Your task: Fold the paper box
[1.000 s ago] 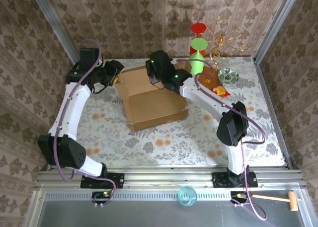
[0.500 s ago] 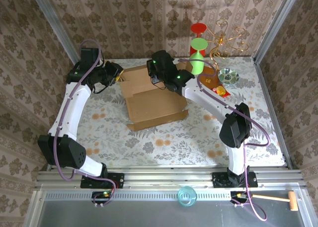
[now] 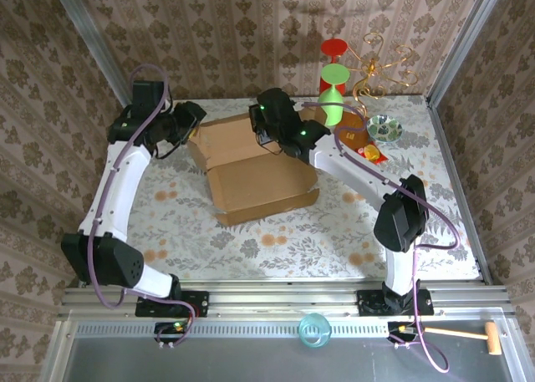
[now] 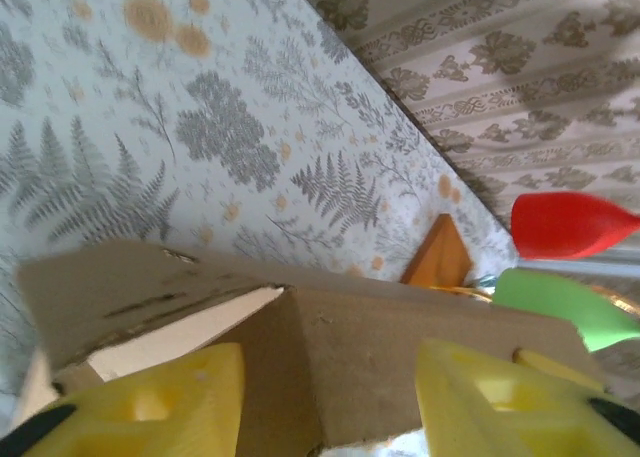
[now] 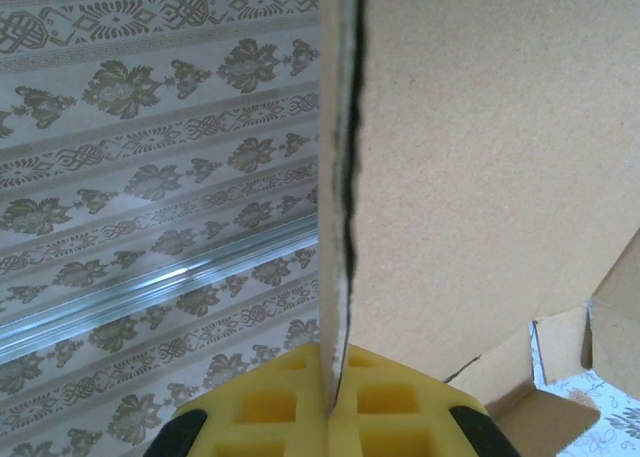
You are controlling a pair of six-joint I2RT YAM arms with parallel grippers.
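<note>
My left gripper is at the rear corner of the rear panel's side flap, which sticks out past the box's base, so I need to push the flap's near end [image 3: 203,170] with nearly closed fingers and swing it in.
The paper box [image 3: 259,181], light-brown cardboard, lies half folded in the middle of the table, with its rear panel raised. My right gripper [image 3: 272,135] reaches over the back and is shut on that panel's top edge. The right wrist view shows the thin panel edge [image 5: 338,227] pinched between the yellow pads [image 5: 330,412]. My left gripper [image 3: 191,119] is at the box's rear left corner. Seen from the left wrist, its yellow fingers [image 4: 150,407] stand apart on either side of a folded corner flap [image 4: 400,357], with a gap on each side.
A red goblet [image 3: 333,52], a green goblet [image 3: 333,85] and a gold wire ornament [image 3: 380,64] stand at the back right. Beside them are a glass bowl [image 3: 384,128] and an orange-brown square piece [image 3: 355,135]. A teal cup [image 3: 314,328] and a mallet [image 3: 468,335] lie by the near rail.
The left gripper is open at the corner flap. The box's rear left part has shifted slightly left. The right gripper has kept its hold on the rear panel.
</note>
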